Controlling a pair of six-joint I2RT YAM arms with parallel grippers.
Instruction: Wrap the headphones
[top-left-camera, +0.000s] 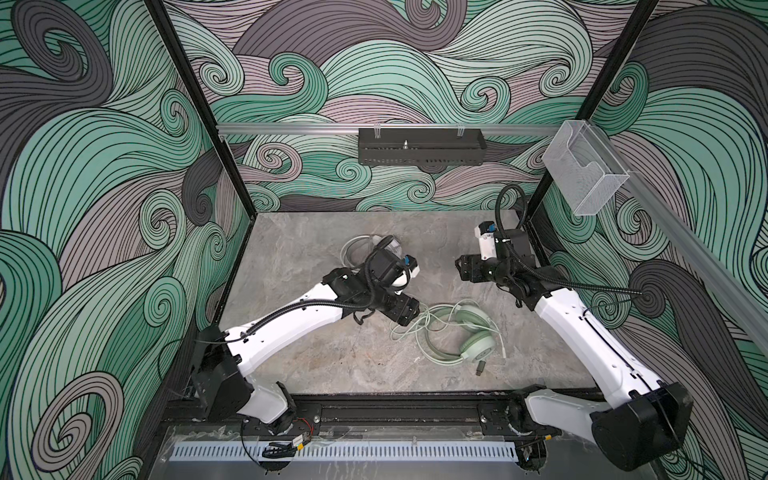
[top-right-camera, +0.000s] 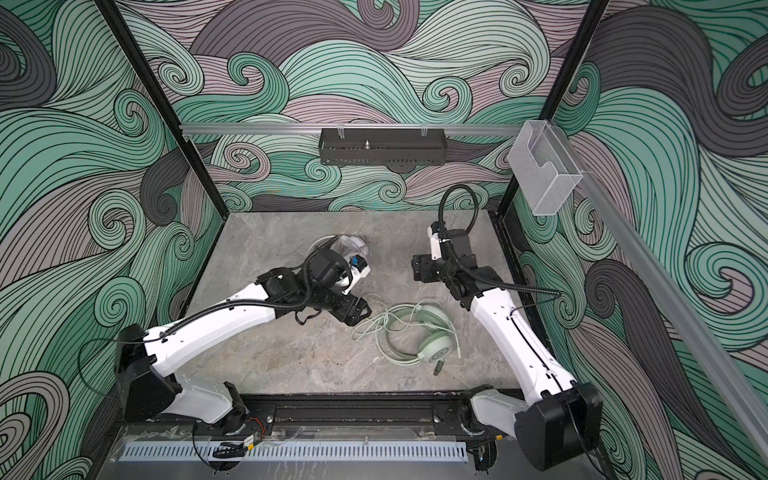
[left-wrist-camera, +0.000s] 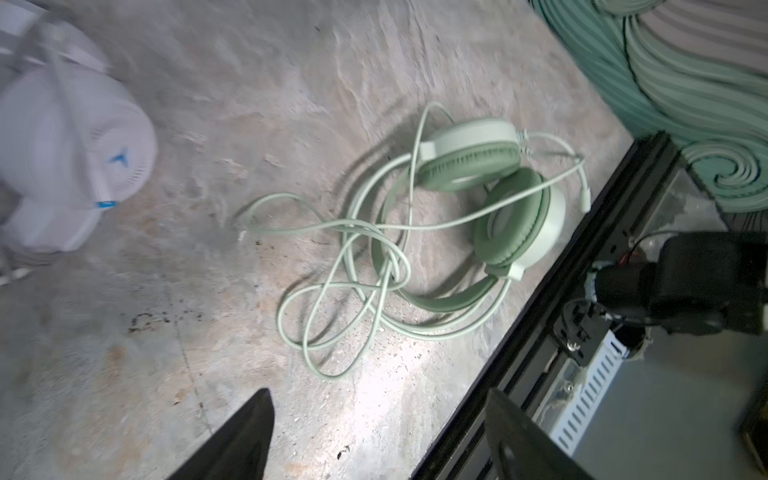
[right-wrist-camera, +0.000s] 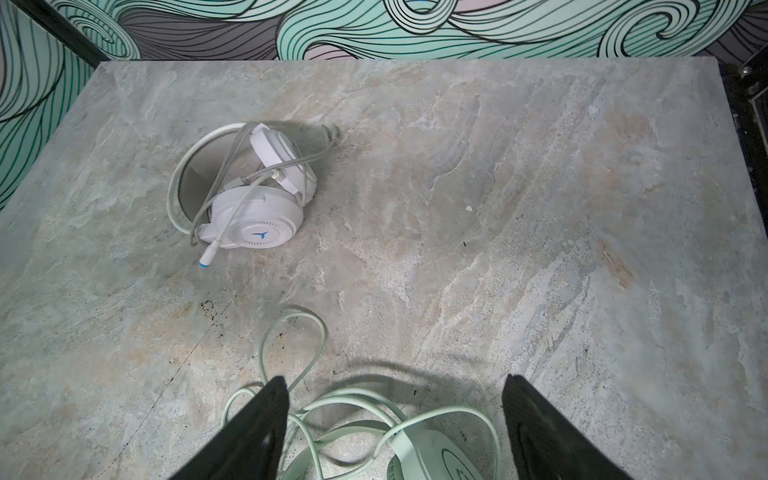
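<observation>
The robot's left gripper should next go to the mint green headphones and close on the middle of their headband (top-left-camera: 423, 340) (left-wrist-camera: 362, 293), next to the tangled loops of cable.
The mint green headphones (top-left-camera: 471, 332) (top-right-camera: 434, 334) lie right of the table's middle, their thin green cable (top-left-camera: 409, 330) (left-wrist-camera: 345, 266) in loose tangled loops beside them. The white headphones (right-wrist-camera: 257, 199) (top-right-camera: 353, 245) rest farther back on the left, with their cable looped over the band; my left arm partly hides them in both top views. My left gripper (top-left-camera: 415, 311) (left-wrist-camera: 378, 399) hangs open just left of the green cable, holding nothing. Above and behind the green headset my right gripper (top-left-camera: 459, 268) (right-wrist-camera: 395, 380) is open and empty as well.
The grey stone table (top-left-camera: 311, 365) is walled in on three sides. A black basket (top-left-camera: 419, 146) hangs on the back rail and a clear bin (top-left-camera: 584, 166) on the right rail. The cable's plug (top-left-camera: 480, 368) lies near the black front rail (top-left-camera: 395, 409).
</observation>
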